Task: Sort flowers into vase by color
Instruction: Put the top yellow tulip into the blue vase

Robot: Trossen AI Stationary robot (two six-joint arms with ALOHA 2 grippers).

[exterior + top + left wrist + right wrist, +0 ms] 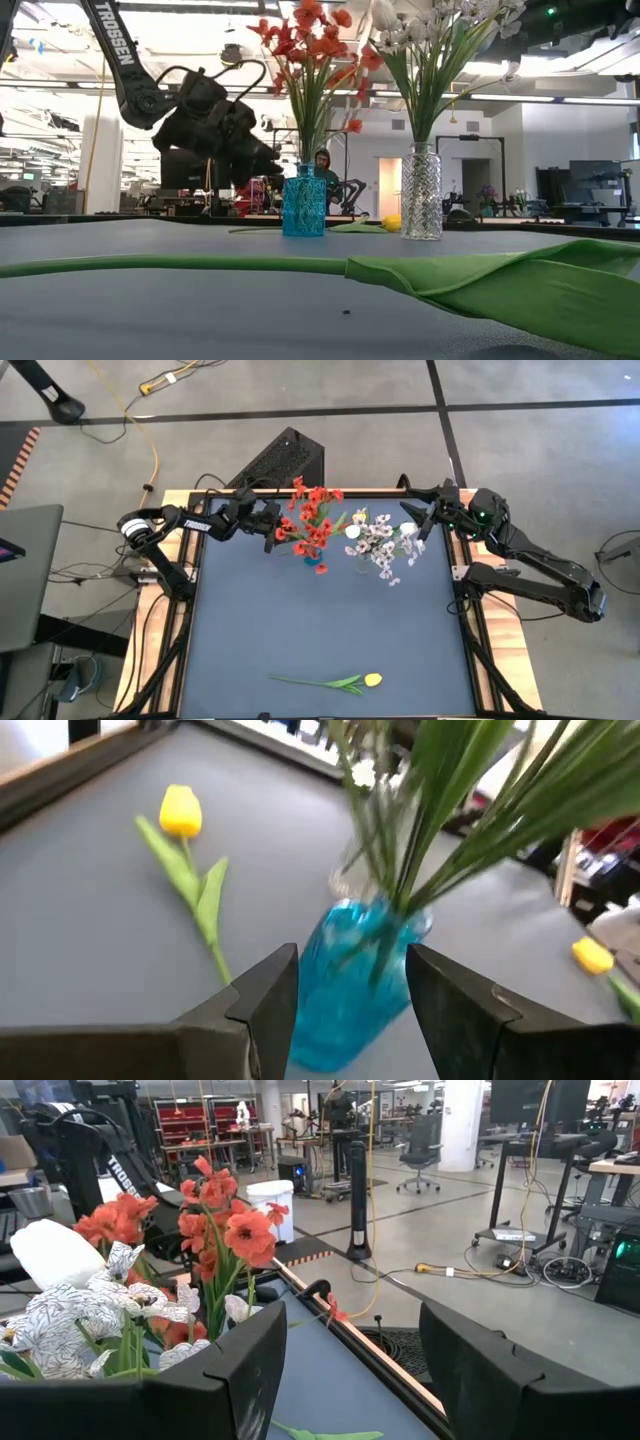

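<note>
The left gripper needs to close on the lower stem (285,551) of the yellow tulip that lies behind the blue vase, the tulip farther from the table's near edge.
Red blossoms (312,520) stand with their stems in a blue glass vase (304,205) at the table's far middle. To its right, white tulips and small white-pink sprays (378,540) stand in a clear cut-glass vase (421,195). One yellow tulip (372,680) lies flat near the table's near edge, and its stem and leaf (300,266) fill the low view's foreground. My left gripper (272,528) is open just left of the red bunch, with the blue vase (350,980) ahead between its fingers and no touch showing. My right gripper (418,520) is open just right of the white bunch (70,1305).
The dark mat (320,630) lies bare between the vases and the yellow tulip. A wooden rim (170,590) frames the table. A black box (285,460) sits behind the far edge. A small yellow thing (391,222) shows low behind the vases, and a red blossom hangs from the bunch above the blue vase.
</note>
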